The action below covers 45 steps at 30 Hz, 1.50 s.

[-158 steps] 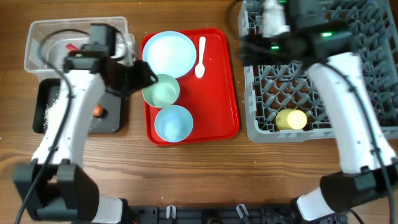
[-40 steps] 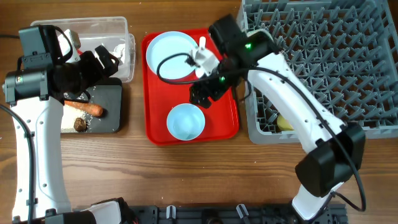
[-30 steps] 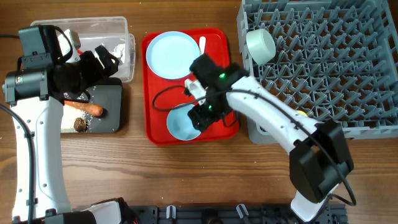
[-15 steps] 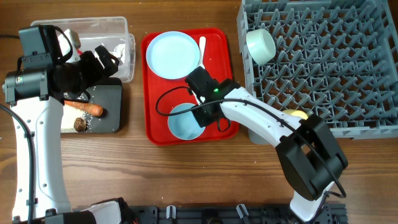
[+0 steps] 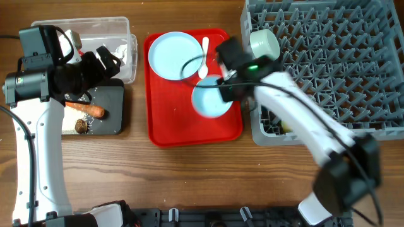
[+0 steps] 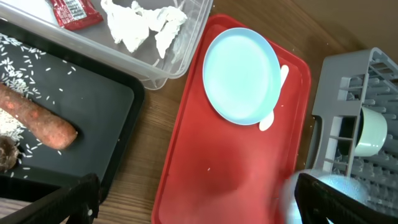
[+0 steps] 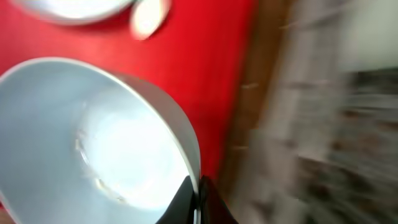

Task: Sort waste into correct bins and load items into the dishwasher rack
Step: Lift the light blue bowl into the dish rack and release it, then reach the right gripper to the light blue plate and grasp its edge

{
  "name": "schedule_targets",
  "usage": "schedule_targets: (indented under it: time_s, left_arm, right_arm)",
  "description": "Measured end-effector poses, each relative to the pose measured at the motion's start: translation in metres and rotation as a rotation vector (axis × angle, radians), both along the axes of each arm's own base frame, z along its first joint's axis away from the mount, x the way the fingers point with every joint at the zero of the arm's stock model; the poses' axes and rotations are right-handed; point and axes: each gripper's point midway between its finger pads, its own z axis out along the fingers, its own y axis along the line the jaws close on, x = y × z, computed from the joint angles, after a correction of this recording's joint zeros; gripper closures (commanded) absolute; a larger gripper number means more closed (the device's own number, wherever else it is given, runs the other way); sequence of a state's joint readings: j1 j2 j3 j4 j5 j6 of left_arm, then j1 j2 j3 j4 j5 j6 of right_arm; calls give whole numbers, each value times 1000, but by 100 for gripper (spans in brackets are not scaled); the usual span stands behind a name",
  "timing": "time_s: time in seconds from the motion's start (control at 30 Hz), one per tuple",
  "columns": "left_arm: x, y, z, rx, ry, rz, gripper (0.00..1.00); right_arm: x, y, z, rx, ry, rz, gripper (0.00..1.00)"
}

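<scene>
Next, my right gripper puts the pale blue bowl down in the grey dishwasher rack [image 5: 279,80], just in front of the mint bowl.
My right gripper [image 5: 222,88] is shut on the rim of a pale blue bowl [image 5: 211,99] and holds it, blurred, above the red tray's right side. In the right wrist view the fingers [image 7: 198,196] pinch the bowl [image 7: 93,143] wall. A pale blue plate [image 5: 172,55] and a white spoon [image 5: 204,55] lie on the tray. A mint bowl [image 5: 264,44] sits in the grey dishwasher rack [image 5: 328,63]. My left gripper [image 5: 104,60] hangs open over the bins, nothing between its fingers [image 6: 74,199]. The carrot [image 5: 88,110], brown lump [image 5: 81,126] and rice lie in the black tray [image 5: 117,120].
The clear tub [image 5: 120,28] holds a red wrapper [image 6: 68,11] and crumpled white paper [image 6: 143,25]. The flat red tray [image 5: 170,126] lies between bins and rack. Bare wood runs along the table's front.
My right gripper has shut on the blue bowl's rim and carried it up and right from the tray's front toward the rack. The left arm has risen and moved away to the left, its gripper opening.
</scene>
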<state>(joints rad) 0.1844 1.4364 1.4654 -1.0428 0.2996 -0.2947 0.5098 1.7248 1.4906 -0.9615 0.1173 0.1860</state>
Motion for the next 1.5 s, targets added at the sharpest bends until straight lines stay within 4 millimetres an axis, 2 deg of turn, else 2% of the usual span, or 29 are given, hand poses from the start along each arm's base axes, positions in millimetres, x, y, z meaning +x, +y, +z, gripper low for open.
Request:
schedule_targets:
  time_s: [0.03,0.07,0.1,0.13,0.17,0.2,0.23,0.33,0.4,0.5,0.7,0.83,1.07,1.23,1.27,1.3,1.33,1.37,1.5]
  left_arm:
    - [0,0,0,0,0,0,0]
    - [0,0,0,0,0,0,0]
    - [0,0,0,0,0,0,0]
    - [0,0,0,0,0,-1,0]
    - [0,0,0,0,0,0,0]
    - [0,0,0,0,0,0,0]
    - [0,0,0,0,0,0,0]
    - [0,0,0,0,0,0,0]
    - [0,0,0,0,0,0,0]
    - [0,0,0,0,0,0,0]
    - [0,0,0,0,0,0,0]
    - [0,0,0,0,0,0,0]
    - [0,0,0,0,0,0,0]
    - [0,0,0,0,0,0,0]
    - [0,0,0,0,0,0,0]
    - [0,0,0,0,0,0,0]
    - [0,0,0,0,0,0,0]
    - [0,0,0,0,0,0,0]
    - [0,0,0,0,0,0,0]
  right_arm:
    - [3,-27,35,-28,-87,-60,96]
    - [2,-45,55,-58,-141,-101,96]
    - [-1,-63,67,-116,-172,-140,96]
    - [-7,-93,81,-222,-214,-210,96]
    - [-8,-113,89,-311,-243,-267,96]
    - [-8,-121,91,-349,-257,-292,96]
    - [-7,-138,100,-446,-297,-335,96]
    - [-6,-165,107,-654,-346,-394,96]
    - [-1,-175,107,-786,-357,-406,96]
    - [6,-178,103,-880,-348,-384,96]
    - [25,-173,64,-1021,-242,-270,96]
    - [30,-171,47,-1053,-203,-237,96]
    - [32,-164,37,-996,-188,-222,96]
    - [30,-144,31,-987,-162,-111,94]
    - [29,-142,31,-993,-158,-96,82]
    - [27,-140,31,-998,-152,-84,73]
    - [24,-136,28,-996,-133,-55,59]
    - [17,-121,22,-987,-111,13,46]
    - [5,-90,14,-979,-80,165,33]
